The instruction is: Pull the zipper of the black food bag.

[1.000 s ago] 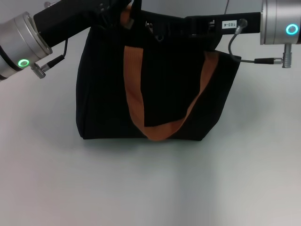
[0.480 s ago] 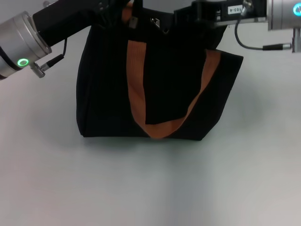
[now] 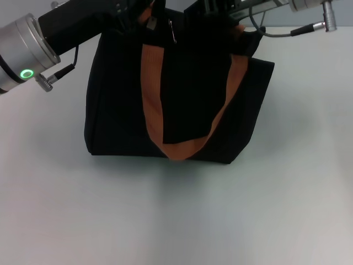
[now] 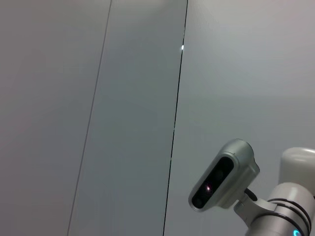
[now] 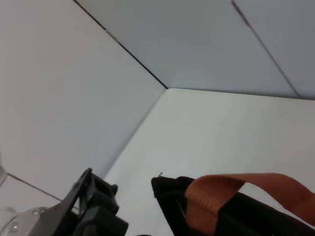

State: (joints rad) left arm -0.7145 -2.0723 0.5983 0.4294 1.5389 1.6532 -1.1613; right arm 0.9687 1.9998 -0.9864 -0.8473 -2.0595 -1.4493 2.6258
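Note:
The silver zipper pull hangs outside the right gripper's fingers, so that gripper should open, reach in toward the left gripper and grip the zipper pull [image 3: 174, 38] before pulling.
The black food bag [image 3: 193, 94] stands on the white table, with an orange-brown strap [image 3: 151, 99] looping down its front. A thin silver piece [image 3: 172, 31] at the top edge looks like the zipper pull. My left gripper [image 3: 144, 12] is at the bag's top left corner, against the strap end. My right gripper [image 3: 203, 8] is at the top edge just right of the silver piece, partly cut off by the frame. In the right wrist view the bag's corner [image 5: 170, 196] and a strap [image 5: 236, 189] show, with the left gripper's black body [image 5: 93, 211] beyond.
The white table [image 3: 176, 215] spreads in front of the bag and to both sides. The right arm's cable [image 3: 287, 32] hangs over the bag's top right. The left wrist view shows only wall panels and the robot's right wrist camera [image 4: 224, 174].
My right arm has moved left along the bag's top and farther back. The bag has shifted a little left and back. The left arm has stayed put.

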